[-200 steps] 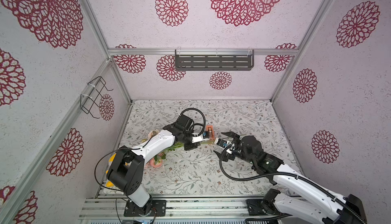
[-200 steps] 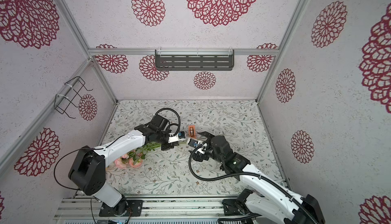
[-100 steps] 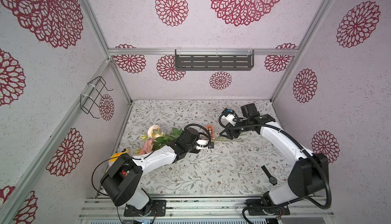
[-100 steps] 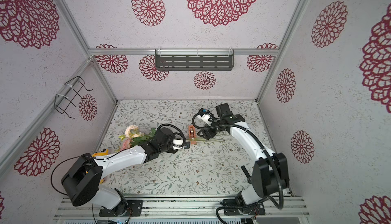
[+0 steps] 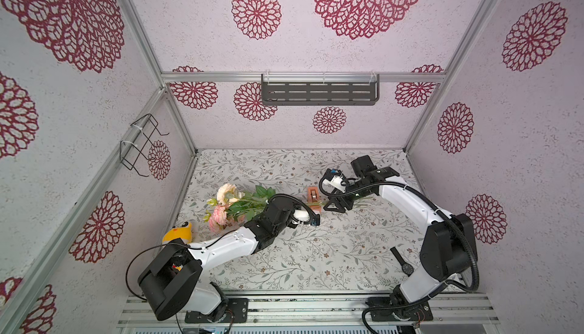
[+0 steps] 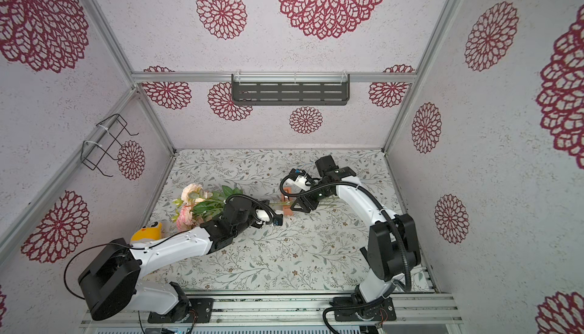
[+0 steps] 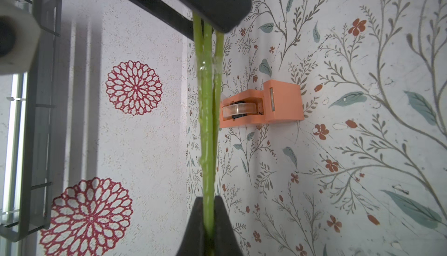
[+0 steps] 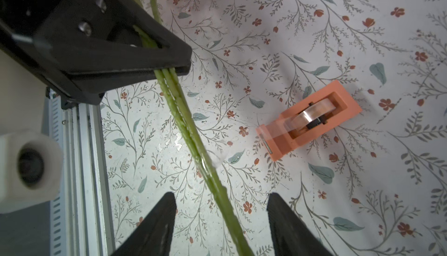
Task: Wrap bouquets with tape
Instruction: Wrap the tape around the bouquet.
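Note:
My right gripper needs to pinch the taped spot (image 8: pixel 207 166) while my left gripper opens and regrips, because the tape's loose end stands off the stems beside my right gripper.
The bouquets' pink and peach blooms (image 5: pixel 228 192) lie at the left in both top views (image 6: pixel 193 192), and their green stems (image 7: pixel 207 121) run right, above the orange tape dispenser (image 5: pixel 313 194). My left gripper (image 7: pixel 209 200) is shut on the stems. In the right wrist view the left gripper (image 8: pixel 174 70) clamps them side by side. My right gripper (image 8: pixel 220 195) is open, one finger on each side of the stems (image 8: pixel 193 131) without touching. A clear scrap of tape (image 8: pixel 214 161) clings to the stems. The dispenser (image 8: pixel 307 119) sits on the mat beside them.
A yellow plush toy (image 5: pixel 178 236) lies at the front left by the left arm. A black wristwatch (image 5: pixel 401 261) lies front right near the right arm's base. A grey shelf (image 5: pixel 319 92) hangs on the back wall and a wire rack (image 5: pixel 142 146) on the left wall.
Over the last second the right arm swung well round toward the back and its jaws narrowed around the stems. The blooms now lie farther back on the left.

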